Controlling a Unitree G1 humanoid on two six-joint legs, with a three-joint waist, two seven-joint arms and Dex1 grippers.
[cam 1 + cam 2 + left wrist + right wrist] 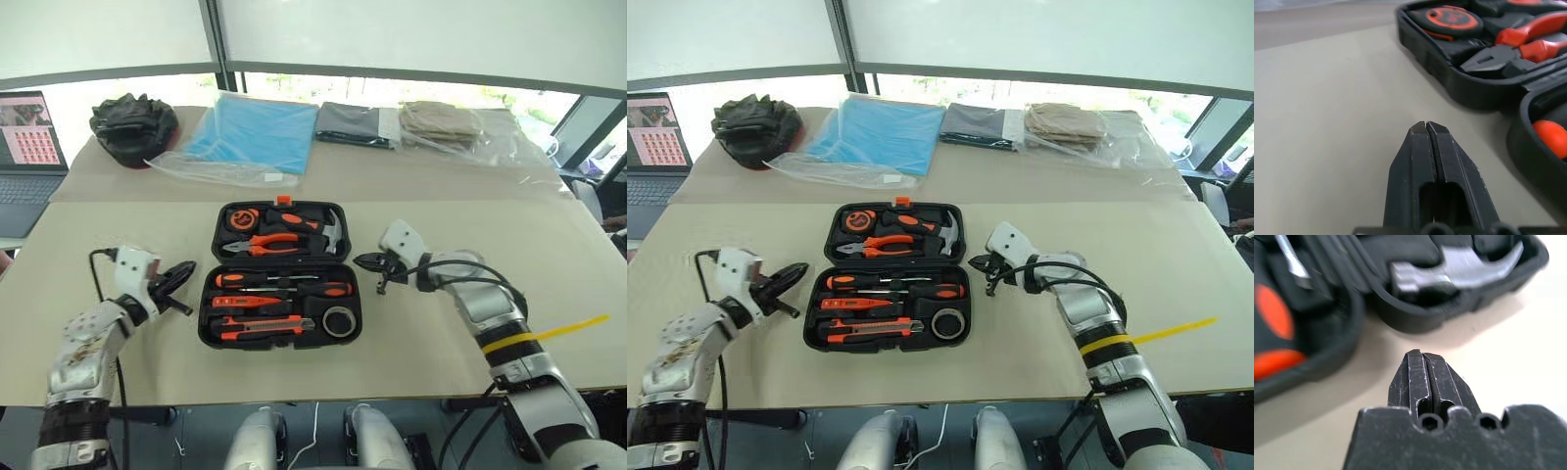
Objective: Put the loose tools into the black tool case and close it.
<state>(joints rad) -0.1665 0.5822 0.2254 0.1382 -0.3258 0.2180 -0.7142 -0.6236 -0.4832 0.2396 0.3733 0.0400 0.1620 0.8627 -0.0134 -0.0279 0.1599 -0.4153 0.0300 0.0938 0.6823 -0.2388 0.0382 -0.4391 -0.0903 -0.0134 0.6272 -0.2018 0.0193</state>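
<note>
My left gripper needs to open, as its fingers are shut beside the tool case's hinge, and grip the side of the tool case's far half (217,246) before folding it over.
The black tool case (207,328) lies open in the middle of the table. Its near half holds two screwdrivers (284,282), a slim orange tester screwdriver (245,303), the utility knife (260,327) and a dark tape roll (339,321). Its far half holds orange-handled pliers (279,243), a hammer (333,233) and a tape measure (241,219). My left gripper (188,267) is shut and empty, just left of the case and pointing at it; its fingertips (1420,128) are pressed together. My right gripper (361,260) is shut and empty, just right of the case near the hinge line, below the hammer (1459,264).
Along the far side of the table lie a black fabric bundle (132,127), a blue sheet in clear plastic (250,132), a folded grey cloth (353,122) and a beige cloth (441,122). A laptop (24,147) stands at the far left. A yellow strip (573,326) sticks out from my right arm.
</note>
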